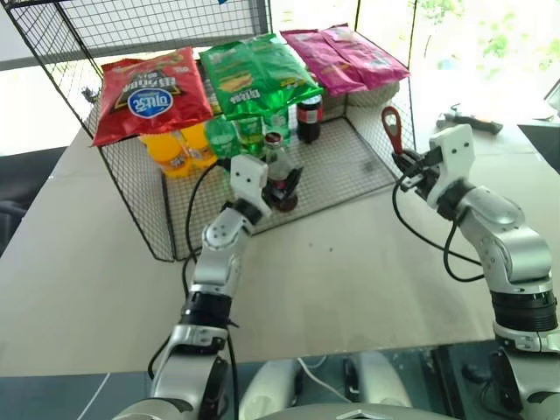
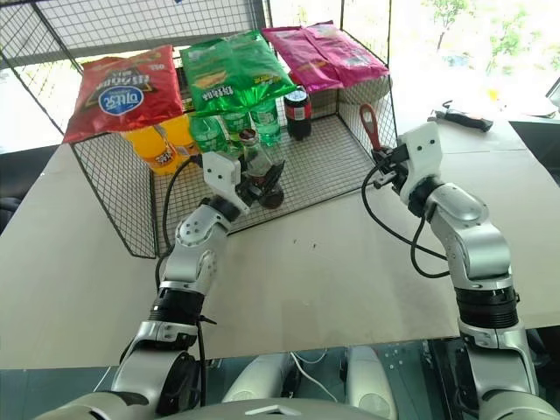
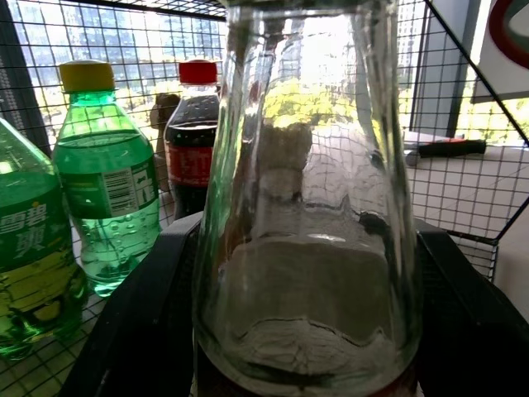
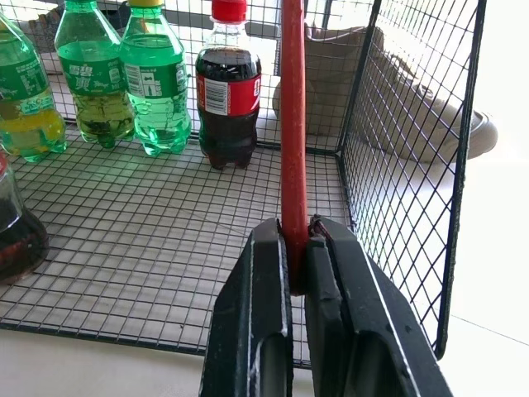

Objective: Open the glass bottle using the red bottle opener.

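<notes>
My left gripper holds the glass bottle low inside the rack; next I set it down in front and retake it nearer the neck (image 1: pixel 276 153) before opening.
The glass bottle (image 1: pixel 277 164) stands upright on the front part of the wire shelf floor (image 1: pixel 350 166), with dark liquid low in it. My left gripper (image 1: pixel 285 189) is around its lower body, and in the left wrist view a black finger (image 3: pixel 140 314) presses against each side of the glass (image 3: pixel 314 207), so it is shut on the bottle. To the right, outside the rack's corner, my right gripper (image 4: pixel 296 236) is shut on the handle of the red bottle opener (image 1: pixel 391 129), which points upward with its ring head on top.
Several green bottles (image 4: pixel 157 83), orange bottles (image 1: pixel 175 150) and a cola bottle with a red cap (image 4: pixel 227 91) stand at the back of the wire rack. Snack bags (image 1: pixel 254 74) lie on its top. A grey tool (image 1: pixel 468 118) lies on the table at the far right.
</notes>
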You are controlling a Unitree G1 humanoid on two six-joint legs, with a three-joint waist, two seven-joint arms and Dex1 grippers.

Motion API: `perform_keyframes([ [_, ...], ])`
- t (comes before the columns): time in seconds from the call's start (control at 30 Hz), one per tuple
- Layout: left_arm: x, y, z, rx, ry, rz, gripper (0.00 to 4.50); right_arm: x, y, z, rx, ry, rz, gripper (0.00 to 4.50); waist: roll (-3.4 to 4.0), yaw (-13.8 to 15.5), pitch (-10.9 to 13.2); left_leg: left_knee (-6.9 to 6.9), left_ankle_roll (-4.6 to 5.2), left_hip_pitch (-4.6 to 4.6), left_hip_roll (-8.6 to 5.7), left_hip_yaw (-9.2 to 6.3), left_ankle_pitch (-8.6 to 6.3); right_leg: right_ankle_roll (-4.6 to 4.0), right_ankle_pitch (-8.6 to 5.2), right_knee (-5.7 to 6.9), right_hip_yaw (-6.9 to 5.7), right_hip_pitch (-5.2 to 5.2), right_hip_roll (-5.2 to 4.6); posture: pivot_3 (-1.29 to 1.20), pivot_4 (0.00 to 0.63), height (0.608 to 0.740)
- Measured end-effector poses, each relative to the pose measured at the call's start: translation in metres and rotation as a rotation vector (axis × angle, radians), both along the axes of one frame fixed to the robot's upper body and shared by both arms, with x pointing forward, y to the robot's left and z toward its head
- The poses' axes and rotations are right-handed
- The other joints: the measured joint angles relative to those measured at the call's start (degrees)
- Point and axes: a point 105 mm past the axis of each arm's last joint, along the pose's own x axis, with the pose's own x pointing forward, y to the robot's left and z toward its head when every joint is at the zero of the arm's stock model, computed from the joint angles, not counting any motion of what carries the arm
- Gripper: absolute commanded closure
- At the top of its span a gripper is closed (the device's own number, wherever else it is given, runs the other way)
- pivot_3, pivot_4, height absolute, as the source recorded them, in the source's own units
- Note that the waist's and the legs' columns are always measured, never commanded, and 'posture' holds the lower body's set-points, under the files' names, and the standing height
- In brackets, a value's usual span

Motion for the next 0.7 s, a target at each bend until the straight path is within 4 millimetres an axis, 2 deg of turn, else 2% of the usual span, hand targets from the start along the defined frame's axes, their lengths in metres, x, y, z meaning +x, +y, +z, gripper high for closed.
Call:
perform_keyframes([
  [0.2,-0.02,-0.011,0.012,0.017,-0.005,-0.111,1.59,0.0,0.0,0.003,-0.001,-0.021,-0.003,4.5,0.0,-0.1,0.0,0.06,0.0,-0.33,0.0,0.0,0.01,-0.03,0.03,0.05,-0.01,-0.32,0.01,0.0,0.15,0.735],
  [0.4,-0.046,-0.039,-0.006,0.082,0.071,-0.307,1.59,0.001,0.001,0.006,0.004,-0.03,-0.002,4.5,0.01,0.0,0.0,0.1,0.0,-0.35,-0.01,0.0,0.01,-0.04,0.03,0.06,-0.02,-0.32,0.01,0.0,0.15,0.735],
  [0.7,-0.049,-0.047,-0.015,0.116,0.093,-0.33,1.59,0.002,0.0,0.006,0.001,-0.032,-0.006,4.5,0.01,0.0,0.0,0.15,-0.01,-0.34,-0.01,0.01,0.02,-0.09,0.07,0.11,-0.01,-0.32,0.03,0.0,0.15,0.735],
])
